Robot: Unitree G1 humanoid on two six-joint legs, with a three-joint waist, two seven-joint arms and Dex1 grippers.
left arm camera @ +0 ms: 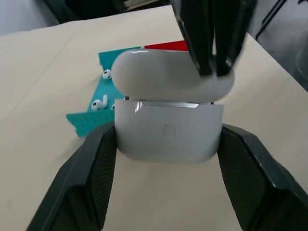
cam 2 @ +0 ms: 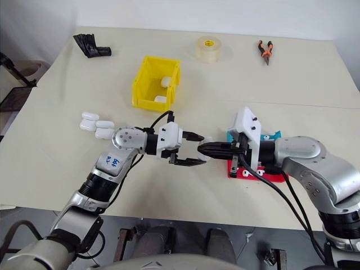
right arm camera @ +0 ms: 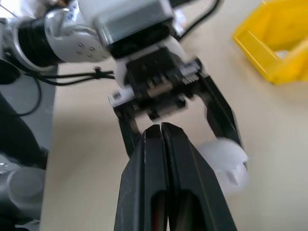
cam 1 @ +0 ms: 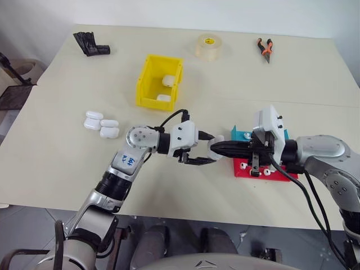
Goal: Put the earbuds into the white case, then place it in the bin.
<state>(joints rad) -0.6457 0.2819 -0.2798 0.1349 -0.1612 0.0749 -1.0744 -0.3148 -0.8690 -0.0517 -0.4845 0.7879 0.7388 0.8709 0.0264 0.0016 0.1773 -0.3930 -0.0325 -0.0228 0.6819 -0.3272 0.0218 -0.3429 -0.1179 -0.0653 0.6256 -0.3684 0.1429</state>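
Observation:
My left gripper is going to let go of the white case, now above the table's front, inside the yellow bin (cam 1: pixel 156 77), so that I leave it beside the farther white case.
My left gripper (cam 1: pixel 209 149) is shut on the white case (left arm camera: pixel 168 137), its black fingers (left arm camera: pixel 86 183) clamping both sides of the body above the table's front. The lid rests over the body with a thin gap showing. My right gripper (right arm camera: pixel 161 126) is shut, holding nothing, and its joined fingertips press on the lid's top. Tiny white earbuds (left arm camera: pixel 100 103) lie on the teal part of the tray behind the case. The yellow bin (cam 1: pixel 145 79) stands further back at centre-left, with two white cases (cam 1: pixel 168 80) inside it.
A red and teal tray (cam 1: pixel 264 172) lies under my right wrist. Two spare white cases (cam 1: pixel 101 124) sit at the left. A tape roll (cam 1: pixel 209 46), orange-handled pliers (cam 1: pixel 265 49) and a black object (cam 1: pixel 91 44) lie along the far edge.

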